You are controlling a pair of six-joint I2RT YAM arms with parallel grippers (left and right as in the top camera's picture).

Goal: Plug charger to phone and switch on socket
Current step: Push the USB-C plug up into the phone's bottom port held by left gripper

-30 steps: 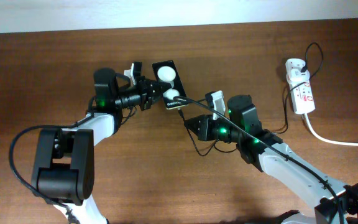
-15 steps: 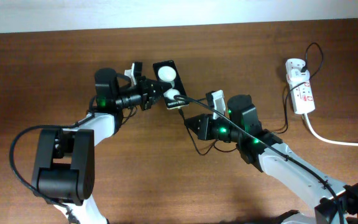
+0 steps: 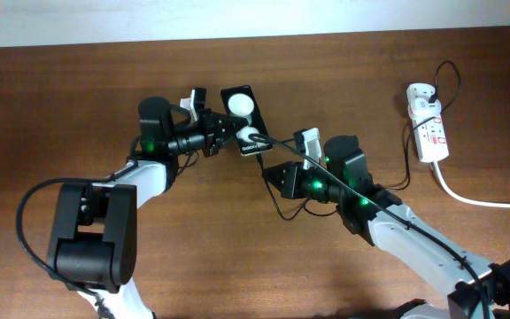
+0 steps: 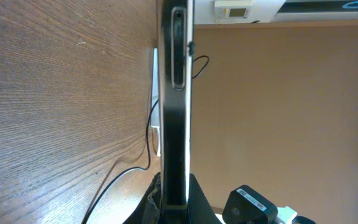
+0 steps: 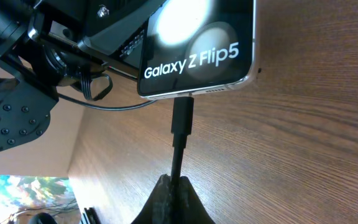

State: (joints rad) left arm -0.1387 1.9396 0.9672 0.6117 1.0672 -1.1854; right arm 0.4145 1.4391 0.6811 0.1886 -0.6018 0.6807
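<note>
Next, my left gripper releases the black phone flat on the table (image 3: 238,158) between my grippers, just past the slack black cable.
The black phone (image 3: 243,116) is held above the table at upper centre, its two white circles showing. My left gripper (image 3: 224,136) is shut on the phone's left edge; the left wrist view shows the phone (image 4: 174,93) edge-on between the jaws (image 4: 174,208). My right gripper (image 3: 274,177) is shut on the charger cable (image 5: 178,158) just behind its black connector tip (image 5: 182,116), which sits in the port at the phone's lower edge (image 5: 197,46). The cable (image 3: 343,182) runs right to the white plug adapter (image 3: 421,92) in the socket (image 3: 429,131) at the far right.
The socket's thick white cord (image 3: 485,202) trails off the right edge. Slack black cable (image 3: 283,210) loops on the table below my right gripper. A pale wall strip runs along the far table edge (image 3: 255,18).
The left gripper and phone have shifted slightly right, toward the connector tip. The right arm has hardly moved.
</note>
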